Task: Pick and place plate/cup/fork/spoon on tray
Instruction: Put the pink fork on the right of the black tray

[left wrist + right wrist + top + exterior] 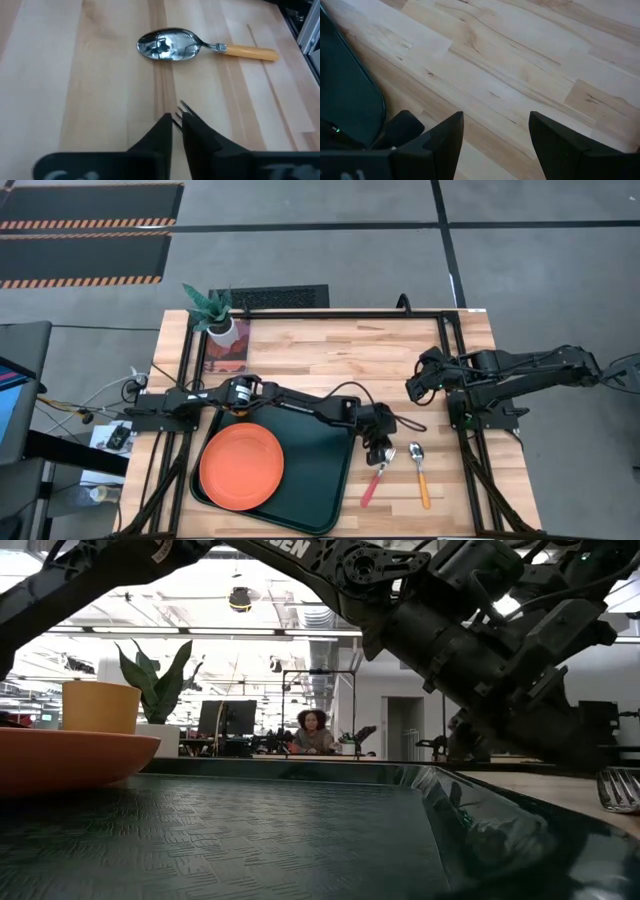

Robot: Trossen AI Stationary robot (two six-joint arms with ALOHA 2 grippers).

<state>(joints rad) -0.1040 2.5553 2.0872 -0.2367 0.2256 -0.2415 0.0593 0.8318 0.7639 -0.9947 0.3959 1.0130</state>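
Note:
The left gripper's fingers are shut above the fork's slanting teeth, so the robot should open them and close around the fork's head [389,454] before lifting it to the tray.
The pink-red-handled fork [375,478] lies on the wood to the right of the dark green tray [320,480], its tines toward the far side. My left gripper [380,448] reaches over the tray and is nearly shut above the fork's tine end, not gripping it. The orange-handled spoon [420,475] lies on the wood just right of the fork and also shows in the left wrist view [170,44]. The orange-red plate [240,465] rests in the tray's left half. The yellow cup [100,706] shows beyond the plate in the low view. My right gripper [412,388] is open and empty over the wood at the right. My left gripper hovers over the fork with nothing between its two fingers, and the tine tips [183,108] show just past the fingertips. The fingers come from above, slanting down. The handle [368,492] runs toward the table's near edge. The fork is not lifted.
A white pot with a green plant [222,328] stands at the table's far left, with a reddish flat thing [228,356] beside it. Bare wood lies between the spoon and the right arm's base [480,410]. The tray's rounded corner [350,95] shows in the right wrist view.

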